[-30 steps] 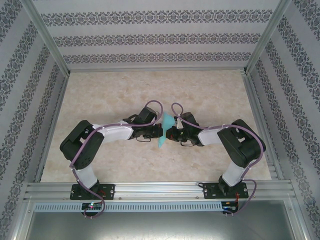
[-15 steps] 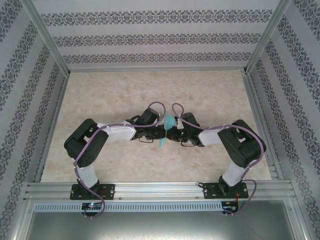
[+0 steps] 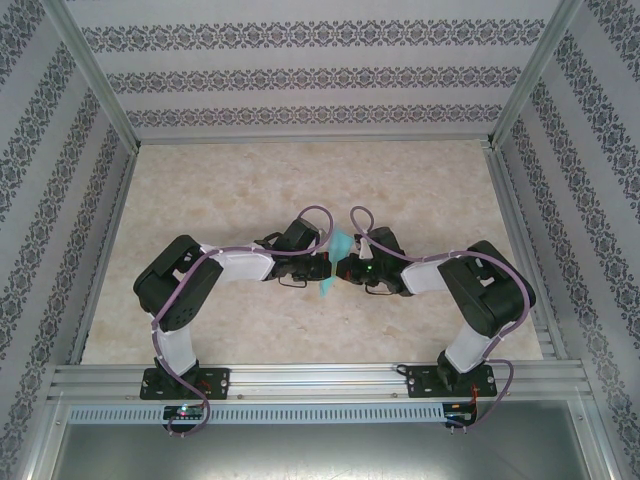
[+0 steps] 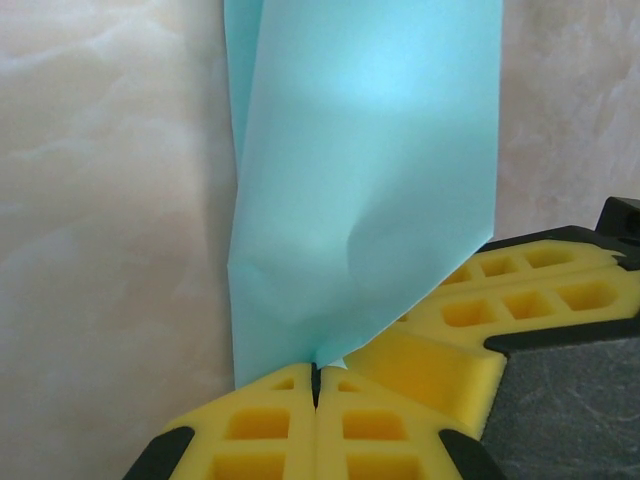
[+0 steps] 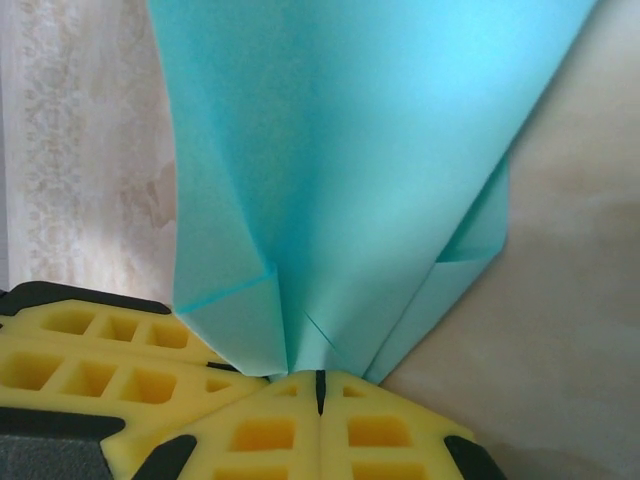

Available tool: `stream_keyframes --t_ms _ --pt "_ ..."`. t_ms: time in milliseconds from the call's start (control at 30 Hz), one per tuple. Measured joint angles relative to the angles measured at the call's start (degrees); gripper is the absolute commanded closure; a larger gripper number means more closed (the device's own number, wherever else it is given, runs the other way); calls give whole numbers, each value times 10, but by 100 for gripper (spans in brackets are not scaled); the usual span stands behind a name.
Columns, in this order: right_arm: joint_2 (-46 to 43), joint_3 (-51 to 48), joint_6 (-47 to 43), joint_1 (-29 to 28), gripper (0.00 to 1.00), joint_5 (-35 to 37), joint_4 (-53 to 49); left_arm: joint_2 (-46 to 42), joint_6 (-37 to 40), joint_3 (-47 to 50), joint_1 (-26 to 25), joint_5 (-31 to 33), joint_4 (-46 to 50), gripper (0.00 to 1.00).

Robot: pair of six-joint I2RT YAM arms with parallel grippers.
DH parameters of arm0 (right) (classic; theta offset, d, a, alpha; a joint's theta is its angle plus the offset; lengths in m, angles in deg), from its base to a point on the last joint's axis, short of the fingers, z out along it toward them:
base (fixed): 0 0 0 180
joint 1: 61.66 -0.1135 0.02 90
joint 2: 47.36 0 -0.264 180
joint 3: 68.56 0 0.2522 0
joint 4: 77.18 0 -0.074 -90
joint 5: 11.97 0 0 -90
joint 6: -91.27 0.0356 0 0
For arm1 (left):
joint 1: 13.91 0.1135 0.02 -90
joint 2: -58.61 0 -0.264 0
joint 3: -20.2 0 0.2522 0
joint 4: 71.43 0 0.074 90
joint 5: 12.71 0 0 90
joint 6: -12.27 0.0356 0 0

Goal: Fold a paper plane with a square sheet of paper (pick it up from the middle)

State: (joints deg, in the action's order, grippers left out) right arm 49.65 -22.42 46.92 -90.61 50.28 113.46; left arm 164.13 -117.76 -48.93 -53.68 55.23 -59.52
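The paper's creased flaps fan open around my right gripper's pinch, so next my right gripper opens and then closes around the edge (image 5: 180, 280) next to my left gripper.
The teal-blue sheet of paper (image 3: 336, 262), folded into a narrow shape with layered flaps, is held above the table's middle between both grippers. My left gripper (image 3: 322, 268) reaches in from the left and my right gripper (image 3: 347, 268) from the right, tips nearly meeting. In the left wrist view the paper (image 4: 370, 180) rises from my shut left gripper (image 4: 316, 375), with the right gripper's yellow fingers (image 4: 500, 310) close by. In the right wrist view creased flaps of the paper (image 5: 350, 150) fan out from my shut right gripper (image 5: 320, 382), and the left gripper's fingers (image 5: 100, 350) press in beside it.
The marble-patterned table (image 3: 220, 190) is ringed by patterned walls (image 3: 300, 70) and an aluminium frame rail (image 3: 320, 378) at the near edge. Both arms are bent low over the table's centre, elbows out to the sides.
The two grippers have barely moved, the left arm shifting slightly right. From above, the paper looks narrower and more on edge than a second ago.
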Motion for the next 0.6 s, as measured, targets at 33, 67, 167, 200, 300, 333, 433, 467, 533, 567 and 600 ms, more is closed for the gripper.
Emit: stream_keyframes --t_ms 33,67,167,200,300,333,433,467,533,567,600 --pt "-1 -1 4 2 100 -2 2 0 2 0 0 0 0 94" --pt "-4 -2 7 3 100 -4 3 0 2 0 0 0 0 94" --pt "-18 -5 16 8 96 -10 9 0 4 0 0 0 0 94" --pt "-23 -6 19 11 95 -13 12 0 4 0 0 0 0 94" --pt "-36 -7 29 19 90 -22 24 0 4 0 0 0 0 94" --pt "-39 -7 33 21 88 -24 27 0 5 0 0 0 0 94" --pt "-41 -7 41 25 82 -29 33 0 8 0 0 0 0 93" --pt "-41 -7 42 26 81 -32 33 0 9 0 0 -2 0 93" --pt "-41 -7 43 26 79 -32 33 0 11 0 0 -2 0 93" --pt "-40 -7 44 26 78 -33 33 0 12 0 0 -2 0 93" --pt "-39 -6 45 26 77 -33 33 0 13 0 0 -2 0 93"
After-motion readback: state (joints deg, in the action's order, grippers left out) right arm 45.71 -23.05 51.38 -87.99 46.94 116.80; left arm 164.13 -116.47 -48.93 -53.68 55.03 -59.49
